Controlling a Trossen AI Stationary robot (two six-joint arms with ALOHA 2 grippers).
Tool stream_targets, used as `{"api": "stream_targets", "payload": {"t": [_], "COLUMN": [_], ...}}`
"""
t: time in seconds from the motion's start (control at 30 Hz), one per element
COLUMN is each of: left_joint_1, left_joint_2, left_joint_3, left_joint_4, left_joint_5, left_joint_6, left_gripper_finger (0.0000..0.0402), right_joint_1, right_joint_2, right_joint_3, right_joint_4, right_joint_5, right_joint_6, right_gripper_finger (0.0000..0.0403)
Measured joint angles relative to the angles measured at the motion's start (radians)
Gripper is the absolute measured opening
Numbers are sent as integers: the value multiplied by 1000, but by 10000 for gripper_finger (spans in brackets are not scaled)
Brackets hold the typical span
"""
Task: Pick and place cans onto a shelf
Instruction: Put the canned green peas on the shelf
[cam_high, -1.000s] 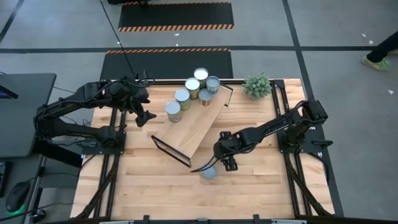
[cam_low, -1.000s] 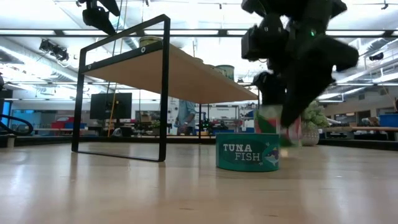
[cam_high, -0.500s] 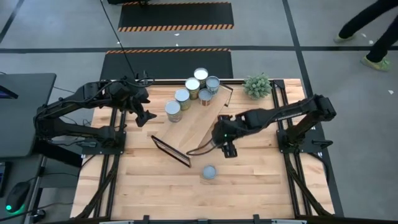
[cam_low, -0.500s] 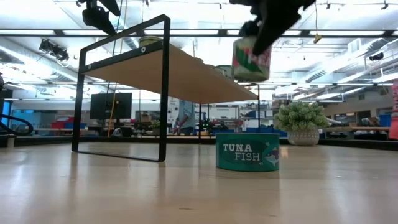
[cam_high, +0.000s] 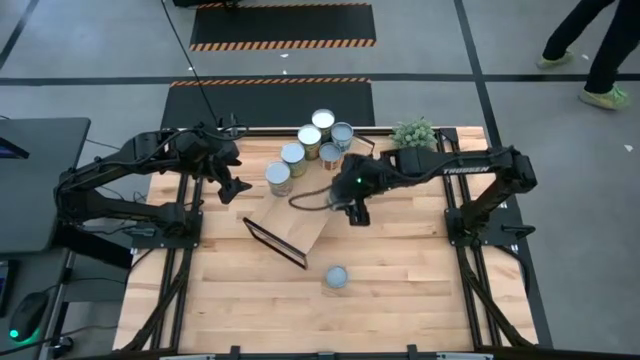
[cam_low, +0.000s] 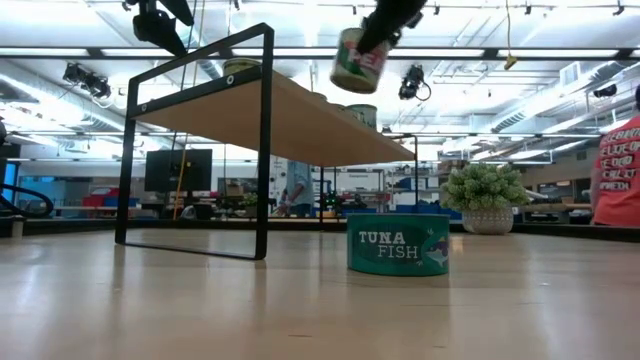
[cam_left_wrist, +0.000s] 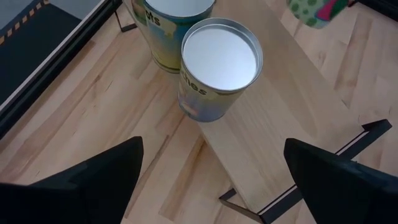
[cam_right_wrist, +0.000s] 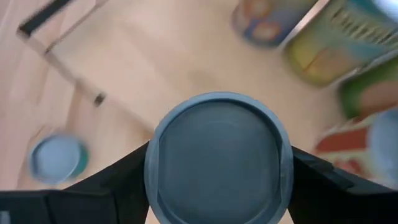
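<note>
I should use my right gripper to put the can down and let go of it on the shelf (cam_high: 322, 186), just in front of the standing red-labelled can.
My right gripper (cam_right_wrist: 219, 152) is shut on a can with a grey-blue top (cam_right_wrist: 217, 158) and a red, green and white label (cam_low: 360, 62), held high above the shelf (cam_high: 318, 198). The shelf is a light-wood board on black end frames and lies slantwise on the table. Several cans (cam_high: 309, 140) stand on its far end. A teal tuna can (cam_low: 398, 243) stands on the tabletop near the front. My left gripper (cam_high: 238, 188) hangs open beside the shelf's left side, to the left of the cans (cam_left_wrist: 219, 65). My right gripper pinches the can's round side wall (cam_right_wrist: 153, 163) between its two fingers, one on each opposite side. The fingers slant down from above and from the table's right. The can is lifted clear, tilted, its top toward the wrist.
A small green plant (cam_high: 413, 135) stands at the table's far right corner. The shelf's near black frame (cam_high: 275, 243) rises from the tabletop. A person (cam_low: 615, 175) stands beyond the table at the right.
My right gripper has risen from just above the tabletop beside the tuna can and gone toward the far edge and left, tipping up to slant less steeply down. It has carried the can from table height to above the shelf. The tuna can has stayed where it was.
</note>
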Motion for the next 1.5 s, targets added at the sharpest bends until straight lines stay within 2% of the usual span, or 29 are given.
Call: {"api": "stream_targets", "payload": {"t": [0.27, 0.47, 0.77, 1.13, 1.5], "left_joint_1": [0, 0, 0, 0, 0], "left_joint_2": [0, -1, 0, 0, 0], "left_joint_3": [0, 0, 0, 0, 0], "left_joint_4": [2, -2, -1, 0, 1], "left_joint_5": [-6, -8, -8, -8, -8], "left_joint_6": [27, 27, 25, 46, 21], "left_gripper_finger": [396, 396, 396, 396, 396], "right_joint_1": [-72, -77, -88, -124, -126], "right_joint_2": [20, 63, 114, 118, 117], "right_joint_3": [1, -28, -40, -40, -40], "right_joint_4": [191, 294, 285, 248, 201], "right_joint_5": [0, 33, 2, -39, -42], "right_joint_6": [-38, -63, -42, 47, 25], "right_gripper_finger": [293, 293, 294, 295, 295]}}
